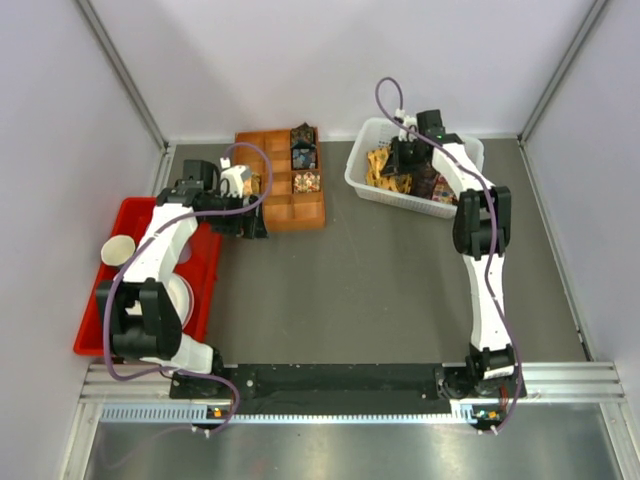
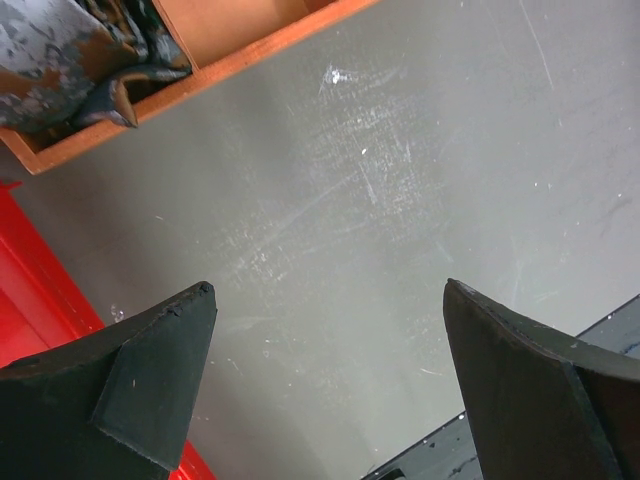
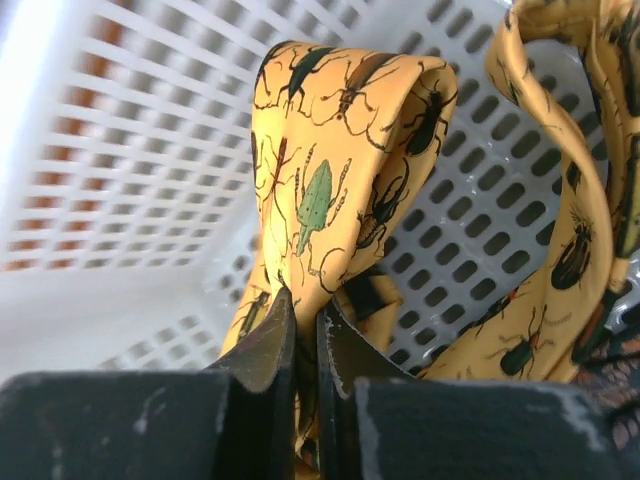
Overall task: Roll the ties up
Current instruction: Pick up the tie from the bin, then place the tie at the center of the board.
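Observation:
Next, I let go of the yellow tie with my right gripper on bare table (image 1: pixel 376 287) between the white basket and the black rail.
A golden-yellow tie (image 3: pixel 340 180) printed with dark beetles lies in folds inside the white mesh basket (image 3: pixel 150 150). My right gripper (image 3: pixel 305 310) is shut on a fold of that yellow tie, its fingers pinching the cloth. From above, the right gripper (image 1: pixel 405 160) sits inside the basket (image 1: pixel 365 180) over the yellow tie (image 1: pixel 382 168) and a darker tie (image 1: pixel 432 187). Rolled ties (image 1: pixel 303 148) fill some cells of the orange-brown tray (image 1: pixel 290 205). My left gripper (image 2: pixel 330 300) hangs open over bare table beside the tray (image 2: pixel 250 45), where a blue-brown rolled tie (image 2: pixel 60 50) shows.
A red bin (image 1: pixel 200 270) at the left holds a paper cup (image 1: pixel 118 250) and a white dish. Grey walls enclose the table on three sides. A black rail (image 1: pixel 340 380) runs along the near edge between the arm bases.

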You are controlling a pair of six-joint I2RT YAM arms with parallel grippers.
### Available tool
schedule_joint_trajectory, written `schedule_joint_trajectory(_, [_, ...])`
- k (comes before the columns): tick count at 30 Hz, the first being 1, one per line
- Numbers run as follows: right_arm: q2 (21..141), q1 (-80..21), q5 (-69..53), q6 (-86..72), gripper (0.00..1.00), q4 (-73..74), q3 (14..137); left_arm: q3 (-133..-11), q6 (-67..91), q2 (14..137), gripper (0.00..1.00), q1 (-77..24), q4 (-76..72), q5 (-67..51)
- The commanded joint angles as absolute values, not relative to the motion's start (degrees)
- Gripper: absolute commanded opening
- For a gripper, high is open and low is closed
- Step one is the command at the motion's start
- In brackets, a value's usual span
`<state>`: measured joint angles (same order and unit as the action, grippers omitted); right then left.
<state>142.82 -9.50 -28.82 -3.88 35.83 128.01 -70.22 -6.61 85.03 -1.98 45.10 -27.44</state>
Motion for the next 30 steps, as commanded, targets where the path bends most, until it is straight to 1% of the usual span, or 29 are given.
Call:
schedule_joint_trajectory(1, [127.8, -5.5, -39.6, -10.2, 0.0, 24.4, 127.8, -73.5, -7.6, 84.9, 0.99, -1.8, 46.0, -27.7])
schedule_joint_trajectory(5, [120.3, -0.3, -45.4, -18.4, 0.0, 18.9, 127.8, -74.7, -7.3, 84.3, 0.99, -1.8, 46.6, -28.4])
schedule_joint_trajectory(7, [117.1, 1.3, -47.9, -19.2, 0.0, 17.7, 127.1, -74.8, -7.1, 83.6, 0.99, -1.8, 46.4, -28.6])
schedule_joint_trajectory(13, [105.2, 6.0, -52.7, -21.3, 0.0, 18.6, 123.1, -73.9, -6.3, 81.7, 0.99, -1.8, 44.9, -27.7])
schedule_joint_trajectory(16, [99.7, 8.5, -54.1, -20.0, 0.0, 22.1, 120.7, -74.1, -6.3, 81.0, 0.99, -1.8, 44.6, -28.6])
schedule_joint_trajectory(17, [98.4, 9.0, -53.8, -17.0, 0.0, 24.1, 120.2, -74.0, -6.3, 80.9, 0.99, -1.8, 44.6, -29.1])
schedule_joint_trajectory(18, [95.8, 9.3, -53.1, -14.5, 0.0, 29.7, 120.3, -74.0, -6.4, 80.7, 0.99, -1.8, 44.5, -29.4])
schedule_joint_trajectory(20, [92.7, 9.5, -48.5, -6.1, 0.0, 35.2, 118.4, -73.6, -6.7, 80.1, 0.99, -1.8, 44.4, -30.2])
schedule_joint_trajectory(21, [90.7, 9.6, -47.2, -3.9, 0.0, 37.8, 116.3, -73.4, -6.9, 79.9, 0.99, -1.8, 44.4, -30.8])
schedule_joint_trajectory(22, [86.4, 9.5, -45.2, -2.1, 0.0, 38.4, 113.8, -73.1, -7.3, 79.4, 0.99, -1.8, 44.5, -31.1])
schedule_joint_trajectory(23, [84.4, 9.5, -44.2, 1.4, 0.0, 39.1, 108.8, -72.5, -7.8, 79.1, 0.99, -1.8, 44.5, -31.5])
schedule_joint_trajectory(25, [79.1, 9.2, -42.2, 3.2, 0.0, 40.3, 103.7, -71.6, -9.6, 77.9, 0.99, -1.8, 44.6, -32.3])
schedule_joint_trajectory(26, [77.6, 8.5, -41.1, 4.5, 0.0, 40.5, 98.8, -70.8, -10.0, 77.3, 0.99, -1.8, 44.6, -32.4])
schedule_joint_trajectory(28, [74.4, 6.3, -36.2, 6.1, 0.0, 41.2, 94.1, -69.6, -11.9, 75.6, 0.99, -1.8, 44.1, -33.8])
schedule_joint_trajectory(29, [71.6, 2.2, -33.5, 7.5, 0.0, 41.3, 89.6, -68.6, -12.7, 75.0, 0.99, -1.8, 43.9, -34.4])
schedule_joint_trajectory(30, [70.5, 0.0, -29.9, 8.3, 0.0, 41.6, 87.7, -67.9, -13.5, 74.3, 0.99, -1.8, 43.7, -34.8])
